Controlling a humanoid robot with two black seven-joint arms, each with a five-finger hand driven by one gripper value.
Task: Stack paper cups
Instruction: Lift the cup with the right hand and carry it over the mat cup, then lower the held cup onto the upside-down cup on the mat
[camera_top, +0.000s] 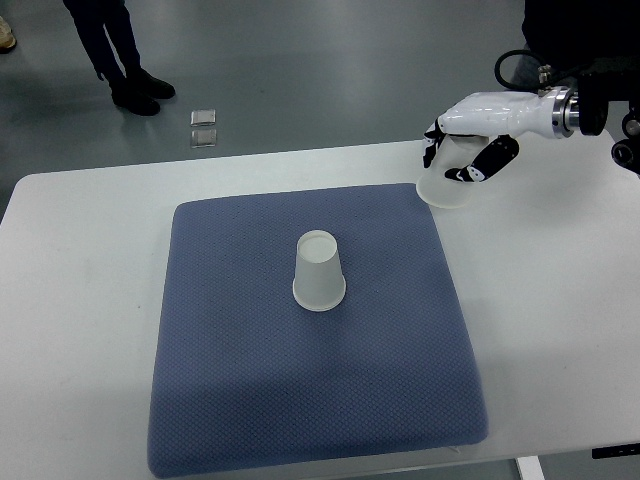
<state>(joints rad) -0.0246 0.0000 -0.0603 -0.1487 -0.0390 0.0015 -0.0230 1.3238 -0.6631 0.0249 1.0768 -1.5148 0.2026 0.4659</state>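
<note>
The paper cup in my right gripper will be let go over the upside-down paper cup (320, 238) that stands on the blue pad.
A white paper cup (319, 271) stands upside down near the middle of the blue pad (250, 400). My right hand (466, 150) comes in from the right edge and is shut on a second white paper cup (447, 183), holding it with the mouth down and tilted, above the pad's far right corner. The held cup is well to the right of and beyond the standing cup. The left arm does not show.
The pad lies on a white table (560, 330). A person's legs and black shoes (135, 90) stand on the floor beyond the table's far left. Two small clear square objects (204, 127) lie on the floor there.
</note>
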